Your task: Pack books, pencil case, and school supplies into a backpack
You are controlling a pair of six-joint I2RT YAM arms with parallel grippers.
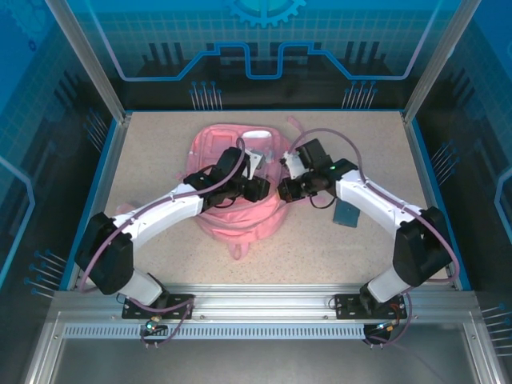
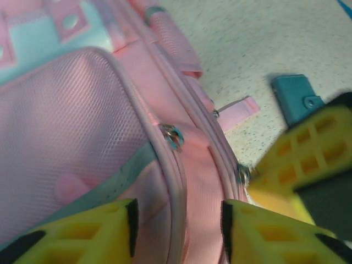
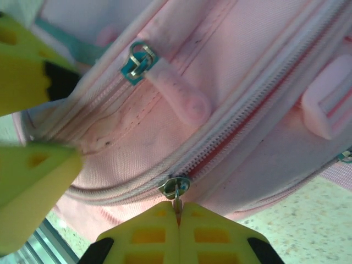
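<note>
Next, I pinch the seam (image 2: 177, 214) with my left gripper to steady the bag, as the zipper slider sits at the backpack's curve and the piped seam stands loose.
The pink backpack (image 1: 240, 216) lies flat in the middle of the table. My right gripper (image 3: 179, 212) is shut on the small metal pull of a zipper slider (image 3: 175, 187) on the bag's main zipper, which stands partly unzipped beyond the slider. My left gripper (image 2: 176, 231) is open, its yellow fingers (image 2: 82, 234) standing on either side of a piped seam of the backpack (image 2: 71, 126) without pinching it. Both grippers meet over the bag's right side (image 1: 272, 190). The books and pencil case are out of view.
A small teal flat piece (image 1: 348, 213) lies on the speckled tabletop to the right of the bag, under the right forearm. A second zipper slider (image 3: 140, 63) with a pink tab sits on a front pocket. Blue walls ring the table (image 1: 160, 144).
</note>
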